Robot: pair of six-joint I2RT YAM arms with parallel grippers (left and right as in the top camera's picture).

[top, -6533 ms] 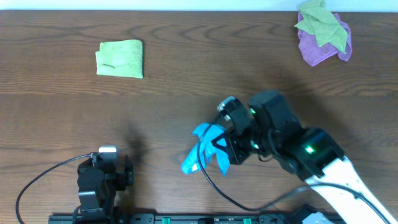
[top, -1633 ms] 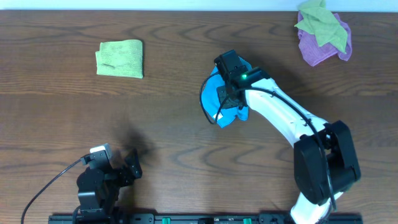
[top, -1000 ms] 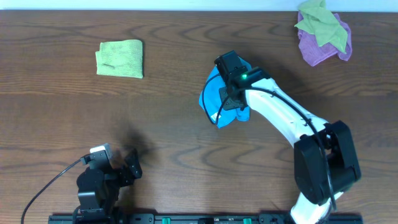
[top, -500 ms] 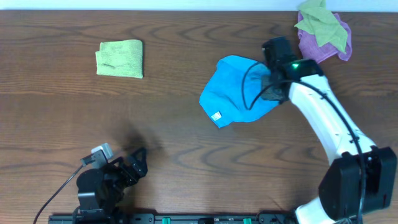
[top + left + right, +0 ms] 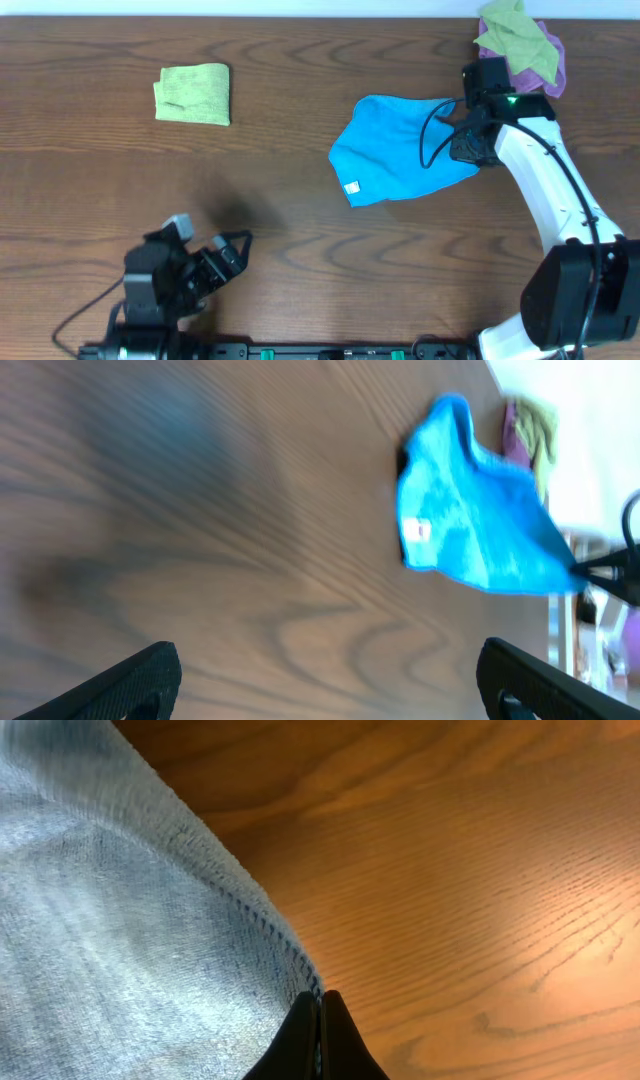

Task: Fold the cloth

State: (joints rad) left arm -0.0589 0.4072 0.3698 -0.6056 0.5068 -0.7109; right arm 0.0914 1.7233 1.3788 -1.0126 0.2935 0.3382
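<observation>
The robot's left gripper should next go to the sky-blue cloth's near corner (image 5: 353,203) (image 5: 416,565) beside the small white tag and close there.
The sky-blue cloth (image 5: 395,150) lies spread across the middle right of the table, its small white tag (image 5: 352,187) at the lower left edge. My right gripper (image 5: 470,148) is shut on the cloth's right edge; in the right wrist view the closed fingertips (image 5: 320,1010) pinch the stitched hem of the cloth (image 5: 110,920). My left gripper (image 5: 232,255) is open and empty near the front left of the table, apart from the cloth. In the left wrist view the cloth (image 5: 470,530) shows far ahead between the spread fingers (image 5: 130,680).
A folded light green cloth (image 5: 192,94) lies at the back left. A crumpled green cloth on a purple cloth (image 5: 520,50) sits at the back right corner, close behind my right gripper. Bare wooden table (image 5: 280,130) lies between them.
My right gripper carried the bunched cloth from the front middle to the back, then pulled its edge right, spreading it out. My left gripper has turned toward the right.
</observation>
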